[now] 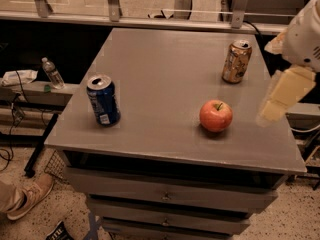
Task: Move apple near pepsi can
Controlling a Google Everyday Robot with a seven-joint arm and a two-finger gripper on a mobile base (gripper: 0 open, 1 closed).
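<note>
My gripper should close on the upper part of the red-orange apple [215,108], coming down around it from above.
The red-orange apple [216,115] sits on the grey table top [160,74], towards the front right. The dark blue pepsi can [103,100] stands upright near the front left edge, well to the left of the apple. My gripper [272,111], with pale yellow fingers under a white arm, hangs over the table's right edge. It is to the right of the apple, above it and apart from it, and holds nothing that shows.
A gold-brown can [236,61] stands upright at the back right, behind the apple. The table top is a drawer cabinet [165,196]. A plastic bottle [52,73] stands on a low shelf to the left. A shoe [22,196] shows at the lower left.
</note>
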